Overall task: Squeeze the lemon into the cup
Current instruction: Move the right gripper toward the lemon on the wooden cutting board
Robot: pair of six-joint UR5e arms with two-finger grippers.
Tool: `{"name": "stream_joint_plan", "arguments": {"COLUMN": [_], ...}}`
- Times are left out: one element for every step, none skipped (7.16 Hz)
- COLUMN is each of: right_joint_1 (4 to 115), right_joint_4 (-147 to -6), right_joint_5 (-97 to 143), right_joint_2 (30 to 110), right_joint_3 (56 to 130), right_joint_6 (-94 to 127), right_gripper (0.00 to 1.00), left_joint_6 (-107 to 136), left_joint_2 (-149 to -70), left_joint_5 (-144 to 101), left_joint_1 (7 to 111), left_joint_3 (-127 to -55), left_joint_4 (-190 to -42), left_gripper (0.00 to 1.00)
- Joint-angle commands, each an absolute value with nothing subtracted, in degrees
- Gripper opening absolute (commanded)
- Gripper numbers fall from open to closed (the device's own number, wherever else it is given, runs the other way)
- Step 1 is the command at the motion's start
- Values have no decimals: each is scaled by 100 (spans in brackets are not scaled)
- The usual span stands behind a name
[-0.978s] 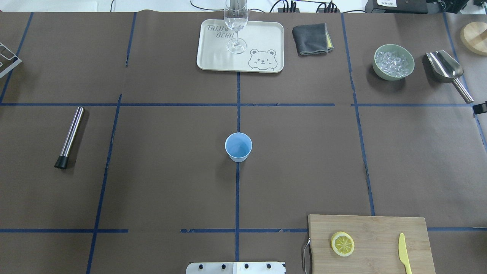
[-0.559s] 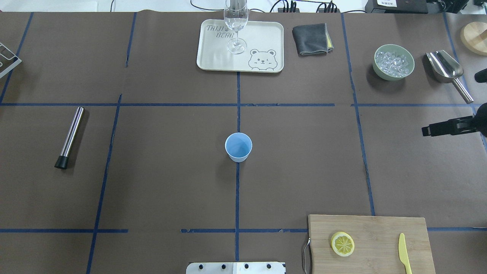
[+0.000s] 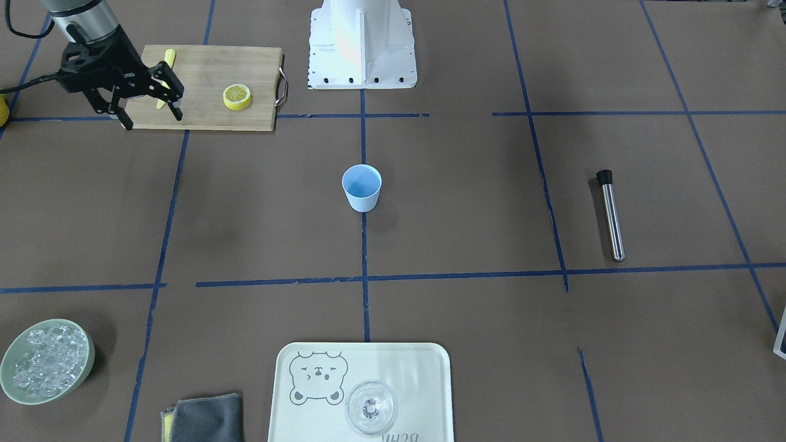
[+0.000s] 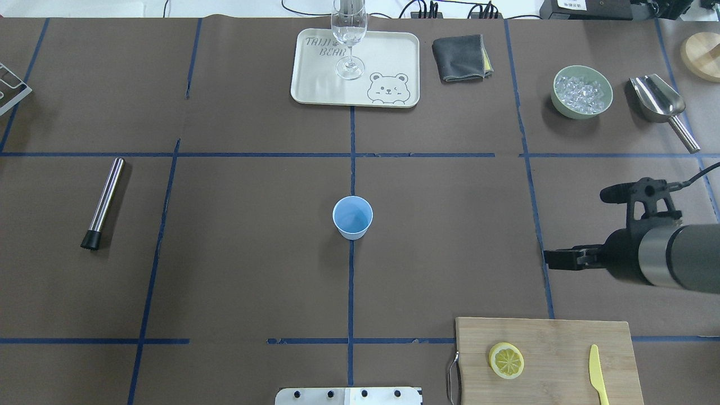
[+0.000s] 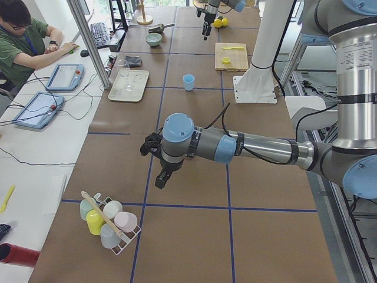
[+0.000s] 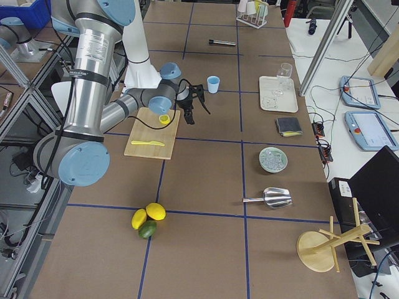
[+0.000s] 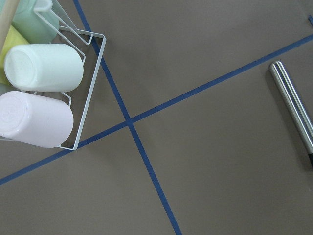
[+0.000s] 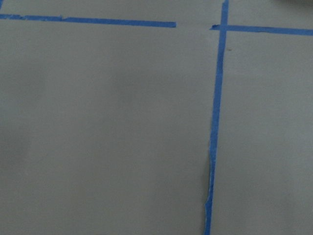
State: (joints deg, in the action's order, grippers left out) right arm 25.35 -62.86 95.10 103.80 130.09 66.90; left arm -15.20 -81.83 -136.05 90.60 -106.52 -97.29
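My right gripper should next move to the lemon slice on the bamboo cutting board and close on opposite sides of its yellow rind [image 3: 225, 99].
The lemon slice [image 4: 506, 360] lies flat on the bamboo cutting board [image 4: 562, 334] at the front right; it also shows in the front-facing view [image 3: 236, 96]. The light-blue cup [image 4: 352, 216] stands upright at the table's middle, also seen in the front-facing view [image 3: 361, 187]. My right gripper [image 4: 579, 228] is open and empty, hovering just beyond the board's far edge, to the right of the cup; in the front-facing view [image 3: 151, 116] it hangs over the board's corner. My left gripper [image 5: 154, 165] shows only in the exterior left view, far from both; I cannot tell whether it is open or shut.
A yellow plastic knife [image 4: 598, 374] lies on the board's right. A tray [image 4: 315, 90] with a clear glass [image 4: 349, 34], a grey cloth [image 4: 461, 57], a bowl of ice [image 4: 581, 91] and a metal scoop [image 4: 661, 104] line the far side. A steel muddler [image 4: 103, 202] lies at left.
My right arm has come in from the right edge and swung nearer and leftward, toward the cutting board's far edge. The lemon slice and the cup have not moved.
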Motion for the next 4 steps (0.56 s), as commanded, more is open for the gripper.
{"name": "stream_joint_plan", "arguments": {"right_joint_1": [887,183,-233,-429], "right_joint_4": [-6841,-7421,-7557,-7559], "right_joint_5": [7945,7162,6946,6795], "right_joint_2": [10336,9936,9827,9835], "right_joint_3": [13096,13096,13096,13061], "right_joint_6": [7424,8332,8567,8822], "right_gripper": [100,100,100,100], "left_joint_6": [-1521,-1512,-1520,-1521], "left_joint_2": [-8165,-8156,-8156,-8156], "left_joint_5": [-13605,-13605,-13605,-13605], "left_joint_1": [9053,9053,9061,9062], "left_joint_3": [-10635,-10626,-10635,-10643], "left_joint_4": [-9930,-9984,-9984,-9993], "left_gripper": [100,100,100,100]}}
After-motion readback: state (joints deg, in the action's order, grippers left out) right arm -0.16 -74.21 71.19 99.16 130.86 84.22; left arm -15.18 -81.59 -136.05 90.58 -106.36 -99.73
